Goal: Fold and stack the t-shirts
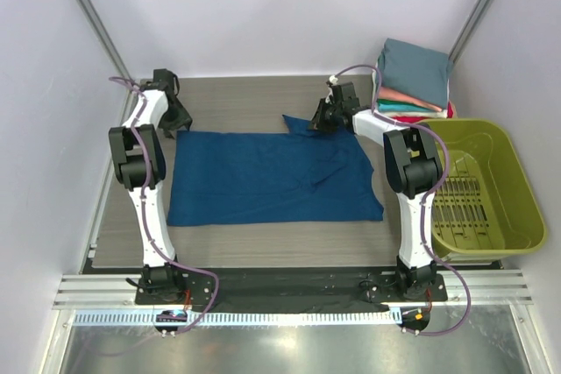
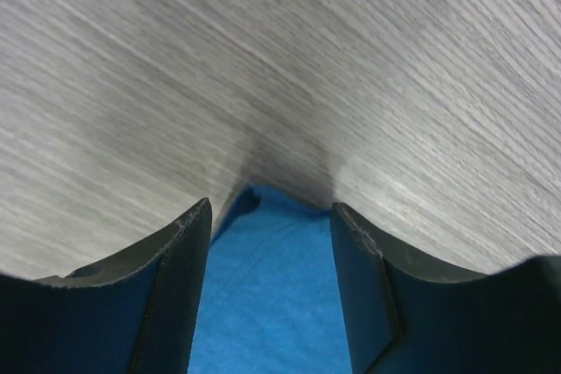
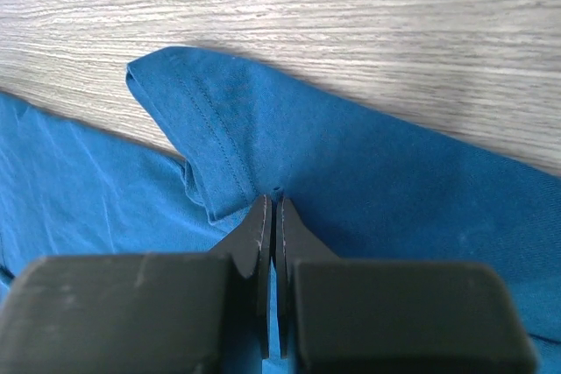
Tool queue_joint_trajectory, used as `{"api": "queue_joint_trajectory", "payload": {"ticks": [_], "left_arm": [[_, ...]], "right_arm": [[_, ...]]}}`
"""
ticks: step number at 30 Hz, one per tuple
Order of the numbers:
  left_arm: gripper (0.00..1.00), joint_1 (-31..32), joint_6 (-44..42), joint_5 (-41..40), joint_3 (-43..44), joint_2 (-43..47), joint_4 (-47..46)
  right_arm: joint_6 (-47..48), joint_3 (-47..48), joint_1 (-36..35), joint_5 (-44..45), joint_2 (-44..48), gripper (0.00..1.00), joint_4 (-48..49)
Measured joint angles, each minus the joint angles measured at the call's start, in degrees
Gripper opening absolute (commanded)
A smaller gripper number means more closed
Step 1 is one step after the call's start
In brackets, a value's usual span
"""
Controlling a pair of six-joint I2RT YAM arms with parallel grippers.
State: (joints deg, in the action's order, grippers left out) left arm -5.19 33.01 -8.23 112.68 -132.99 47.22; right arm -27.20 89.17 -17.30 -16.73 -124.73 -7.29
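Note:
My right gripper has the sleeve fold. It will let go of it on the dark blue t-shirt's front half (image 1: 344, 187), toward the olive-green basket.
A dark blue t-shirt (image 1: 263, 177) lies on the wooden table with its near side already folded in, with no print showing. My left gripper (image 1: 180, 120) is at the shirt's far left corner. In the left wrist view it (image 2: 272, 208) is open, with the corner of the shirt (image 2: 263, 286) lying between its fingers. My right gripper (image 1: 320, 118) is at the far right sleeve. In the right wrist view it (image 3: 271, 199) is shut, pinching a fold of the shirt (image 3: 394, 181) beside the sleeve hem. A stack of folded t-shirts (image 1: 412, 81) sits at the back right, with the slate-teal one on top.
An olive-green plastic basket (image 1: 478, 186) stands at the right edge, next to the right arm and in front of the stack. Bare tabletop (image 1: 245, 102) lies behind the shirt. Walls close in the table on the left, back and right.

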Motion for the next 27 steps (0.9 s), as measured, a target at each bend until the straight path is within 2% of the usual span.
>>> {"api": "queue_joint_trajectory", "payload": {"ticks": [4,7,9,11,14,16,27], "left_arm": [[0.52,0.11,0.0,-0.09,1.68,-1.7,0.46],[0.44,0.2,0.07,-0.11,3.17,-2.4,0.63],[0.34,0.28,0.13,-0.11,3.93,-2.82,0.76],[0.29,0.35,0.13,-0.17,4.22,-3.04,0.96],[0.07,0.55,0.39,-0.35,4.26,-3.08,1.36],[0.01,0.7,0.59,-0.55,4.39,-3.08,1.64],[0.0,1.44,0.92,-3.15,3.34,-1.66,3.41]], "right_arm": [[0.0,-0.09,0.0,-0.17,0.0,0.01,0.0],[0.0,-0.09,0.0,-0.2,0.0,0.01,0.0],[0.02,-0.09,0.0,-0.22,-0.02,0.01,0.02],[0.02,-0.09,0.0,-0.28,-0.02,0.01,0.02],[0.02,-0.09,0.0,-0.37,-0.02,0.01,0.02],[0.02,-0.09,0.0,-0.37,-0.02,0.01,0.02],[0.07,-0.07,0.0,-0.35,1.81,0.01,-0.7]]}}
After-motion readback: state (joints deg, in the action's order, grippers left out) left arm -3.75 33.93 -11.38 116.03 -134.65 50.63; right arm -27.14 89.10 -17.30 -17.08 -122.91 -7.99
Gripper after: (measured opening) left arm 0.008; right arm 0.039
